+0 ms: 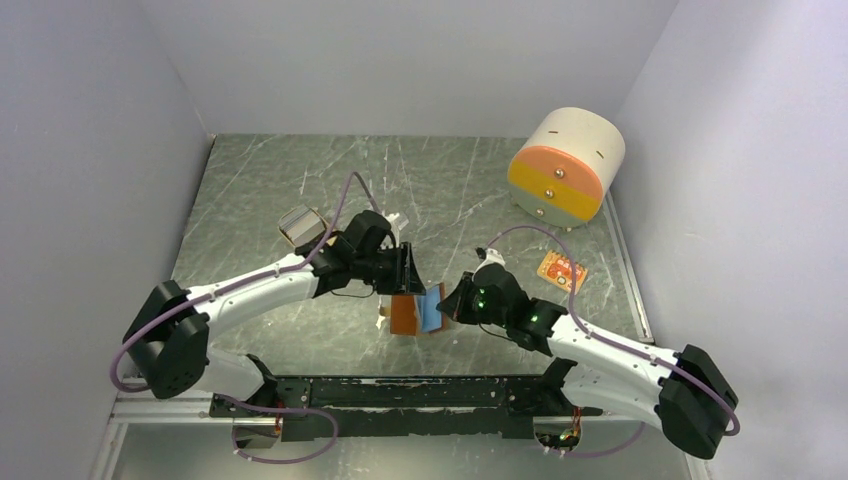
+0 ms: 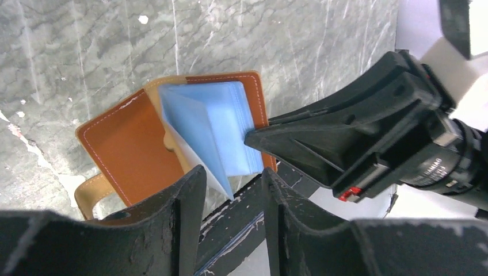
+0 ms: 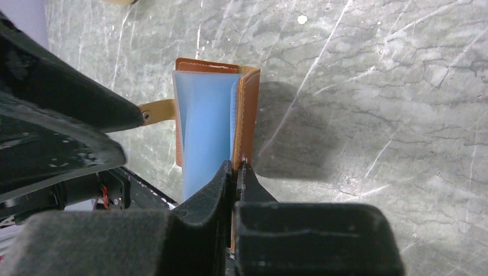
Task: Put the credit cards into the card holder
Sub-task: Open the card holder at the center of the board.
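The blue sleeve stands up off the snap-strap brown cover, so next my left gripper lays it over and grips that cover's edge [image 2: 105, 168].
The card holder [image 1: 407, 314] stands open near the table's front, with brown leather covers and pale blue sleeves [image 2: 213, 123] fanned out. My right gripper [image 3: 237, 170] is shut on the edge of its right-hand cover [image 3: 247, 115], holding it upright. My left gripper [image 2: 233, 179] hovers just above the holder with its fingers apart and nothing gripped. The corner of one blue sleeve hangs near the left finger. A snap strap [image 3: 155, 110] sticks out on the left side. The credit cards [image 1: 300, 225], a small pale grey stack, lie on the table behind the left arm.
A cream-and-orange drum-shaped box [image 1: 565, 165] sits at the back right. A small orange patterned card [image 1: 561, 270] lies behind the right arm. The black base rail [image 1: 400, 392] runs along the near edge just below the holder.
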{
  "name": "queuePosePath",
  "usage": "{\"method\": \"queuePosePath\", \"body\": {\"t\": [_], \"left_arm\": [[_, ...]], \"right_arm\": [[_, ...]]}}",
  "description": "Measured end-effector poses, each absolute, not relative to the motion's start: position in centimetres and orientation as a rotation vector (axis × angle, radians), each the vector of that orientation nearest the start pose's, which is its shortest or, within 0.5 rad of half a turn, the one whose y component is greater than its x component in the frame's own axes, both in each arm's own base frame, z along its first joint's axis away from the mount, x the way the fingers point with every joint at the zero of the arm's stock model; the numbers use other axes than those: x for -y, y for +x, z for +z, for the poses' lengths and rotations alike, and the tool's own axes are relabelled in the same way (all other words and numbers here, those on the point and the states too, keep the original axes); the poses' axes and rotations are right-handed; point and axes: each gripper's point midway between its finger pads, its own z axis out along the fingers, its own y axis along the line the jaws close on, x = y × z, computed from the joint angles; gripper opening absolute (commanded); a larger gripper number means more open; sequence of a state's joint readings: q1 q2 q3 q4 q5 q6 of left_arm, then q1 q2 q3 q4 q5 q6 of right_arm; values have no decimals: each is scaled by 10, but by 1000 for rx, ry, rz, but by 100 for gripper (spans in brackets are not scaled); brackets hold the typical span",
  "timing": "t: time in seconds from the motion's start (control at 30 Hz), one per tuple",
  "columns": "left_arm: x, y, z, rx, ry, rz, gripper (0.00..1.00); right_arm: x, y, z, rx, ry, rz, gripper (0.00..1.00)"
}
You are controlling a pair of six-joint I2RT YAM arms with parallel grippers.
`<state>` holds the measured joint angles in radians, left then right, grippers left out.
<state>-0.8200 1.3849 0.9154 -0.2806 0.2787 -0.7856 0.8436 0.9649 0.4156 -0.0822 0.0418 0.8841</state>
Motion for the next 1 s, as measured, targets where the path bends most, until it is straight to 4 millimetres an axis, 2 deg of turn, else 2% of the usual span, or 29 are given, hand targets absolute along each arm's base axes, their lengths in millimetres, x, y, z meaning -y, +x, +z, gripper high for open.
{"method": "queuePosePath", "body": {"t": [0.27,0.37,0.43,0.53,0.63,0.77,0.9,1.0], "left_arm": [[328,188,102,-2664,229,-1004,47],[327,188,88,-2711,234,-925,46],[323,190,76,-2747,225,-852,45],[311,189,53,-2814,204,-733,43],[299,184,39,-2846,185,-667,43],[288,178,27,-2873,175,-617,41],[285,178,22,-2878,170,-589,41],[284,178,19,-2883,170,-585,40]], "right_arm": [[-236,177,80,-2389,64,845,0],[-236,177,79,-2392,64,843,13],[-236,177,78,-2393,65,841,17],[-234,178,73,-2404,66,817,16],[-230,177,64,-2413,71,795,18],[-218,177,45,-2437,105,757,32],[-203,177,30,-2480,136,668,35],[-197,176,33,-2499,139,618,40]]}}
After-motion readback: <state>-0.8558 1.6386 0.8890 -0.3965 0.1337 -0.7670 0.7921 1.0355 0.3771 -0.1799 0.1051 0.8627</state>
